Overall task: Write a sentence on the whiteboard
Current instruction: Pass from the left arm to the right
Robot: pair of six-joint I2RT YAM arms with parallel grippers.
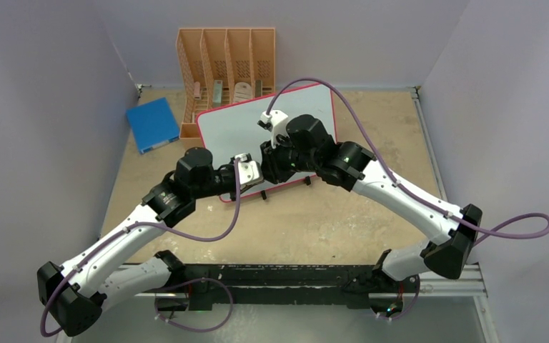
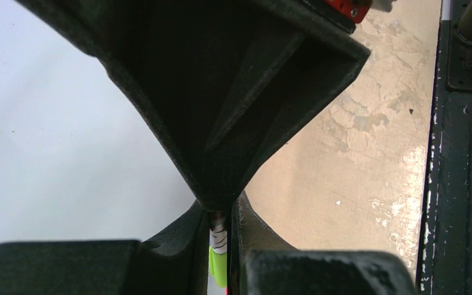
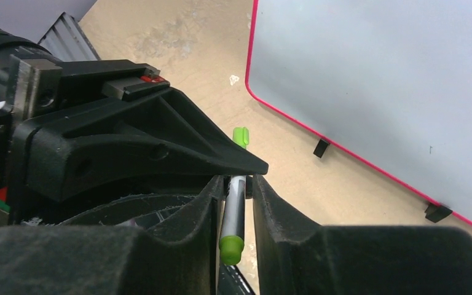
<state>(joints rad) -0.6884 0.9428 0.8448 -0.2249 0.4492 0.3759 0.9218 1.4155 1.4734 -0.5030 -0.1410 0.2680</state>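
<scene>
I have the marker's white body in my left gripper, past the green cap, so next I open that gripper, back away and grip only the cap (image 3: 241,136) before taking the cap off.
The whiteboard (image 1: 243,125) stands propped up at a tilt at the back centre of the table, white with a red-pink rim. Its surface (image 3: 375,80) (image 2: 55,141) looks blank; no sentence shows on it. Both grippers meet just over its front edge. My left gripper (image 1: 257,173) (image 2: 221,215) is shut on a marker (image 2: 219,246) with a white barrel and green cap. My right gripper (image 1: 268,166) (image 3: 238,184) stands with narrow jaws around the same marker (image 3: 233,215). A thin gap shows beside one finger. The marker's green end (image 3: 232,247) points toward the camera.
An orange slotted rack (image 1: 226,64) stands behind the board. A blue book (image 1: 152,123) lies to its left. Two small black feet (image 3: 321,147) (image 3: 436,212) stick out from the board's rim. A black rail (image 1: 279,275) runs along the near table edge.
</scene>
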